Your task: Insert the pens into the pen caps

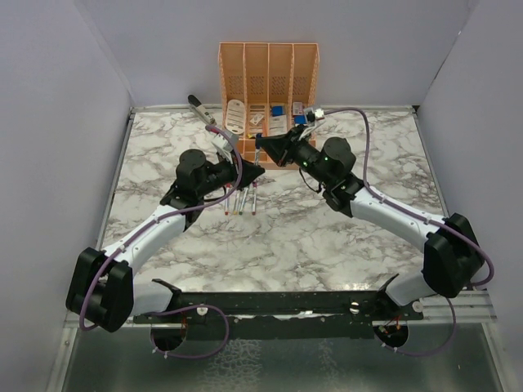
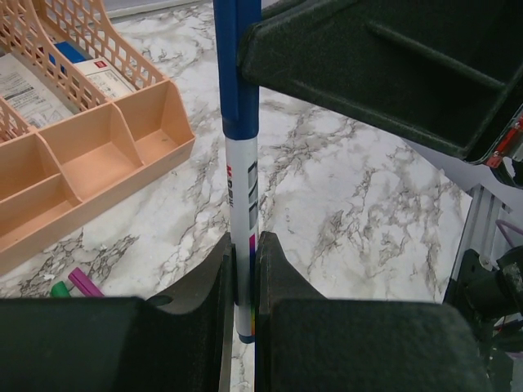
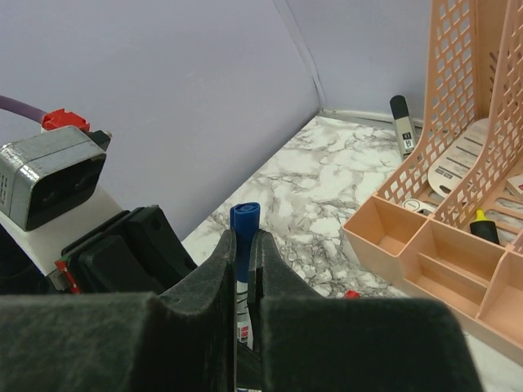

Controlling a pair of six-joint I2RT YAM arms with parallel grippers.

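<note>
I need to put the blue-capped pen down on the marble [image 1: 256, 209] close beside the lying pens, before the orange organiser, with my right gripper.
A whitish pen [image 2: 243, 212] stands upright between my two grippers, with a blue cap [image 2: 239, 73] over its upper end. My left gripper [image 2: 245, 253] is shut on the pen's lower barrel. My right gripper [image 3: 245, 245] is shut on the blue cap [image 3: 244, 224], right above the left one. In the top view the grippers [image 1: 253, 173] [image 1: 263, 149] meet in front of the organiser. Four more pens [image 1: 242, 200] lie on the table below the left gripper. A green cap [image 2: 59, 288], a purple cap [image 2: 86, 283] and a red cap [image 3: 351, 293] lie on the marble.
An orange organiser [image 1: 268, 82] with open front compartments stands at the back centre, close behind the grippers. A marker pen [image 1: 198, 106] lies at its left. Grey walls enclose the marble table [image 1: 343, 237] on three sides.
</note>
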